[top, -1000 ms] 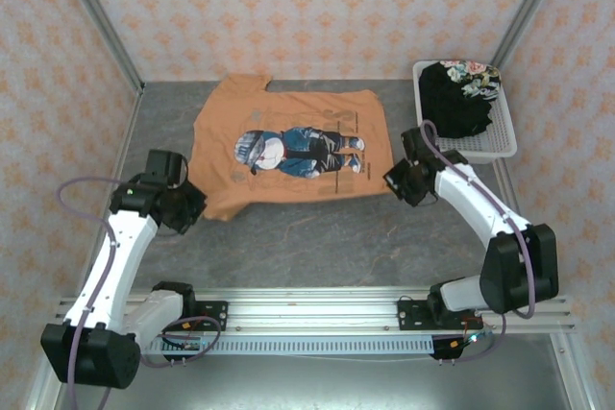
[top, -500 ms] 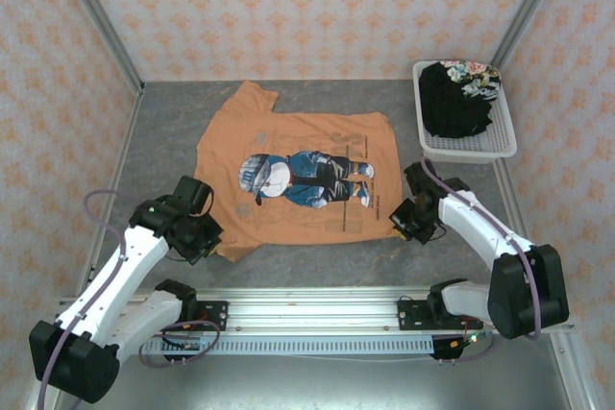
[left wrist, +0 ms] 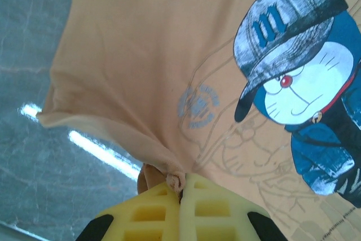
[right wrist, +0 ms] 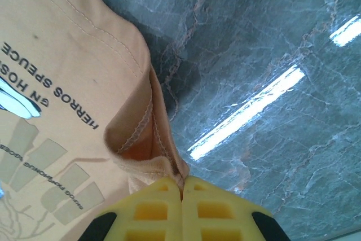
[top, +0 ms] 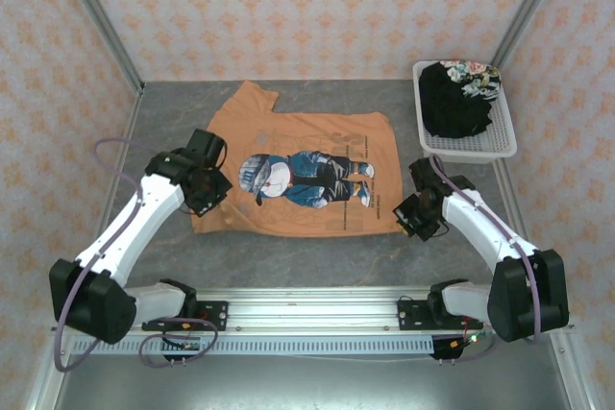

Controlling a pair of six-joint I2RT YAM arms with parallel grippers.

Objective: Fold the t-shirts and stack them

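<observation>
Next, my right gripper lets go of the hem on the orange t-shirt's edge (top: 395, 179) beside the cartoon figure's shoes.
The orange t-shirt (top: 298, 132) lies print-up in the middle of the table, its cartoon figure (top: 306, 168) facing the camera. My left gripper (top: 215, 201) sits over the shirt's left part, shut on a pinch of orange cloth (left wrist: 176, 180); the fabric (left wrist: 146, 55) is drawn up into my yellow fingertips (left wrist: 152, 213). At the shirt's near right corner, my right gripper (top: 407, 220) is shut on the hem (right wrist: 148, 139), which stands up in a small loop. The black t-shirt (top: 454, 103) with a floral patch lies bunched in the white basket (top: 466, 149).
The basket stands at the far right against the wall. Grey marble table (top: 317, 261) lies bare between the shirt and the metal rail (top: 307, 309) at the near edge. Patterned walls and two slanted metal posts (top: 96, 16) close in the space.
Both grippers first dragged the shirt toward the near edge. Then my left gripper carried its pinch of cloth away from the near edge and rightward over the shirt's left part. The right gripper barely moved after that first drag.
</observation>
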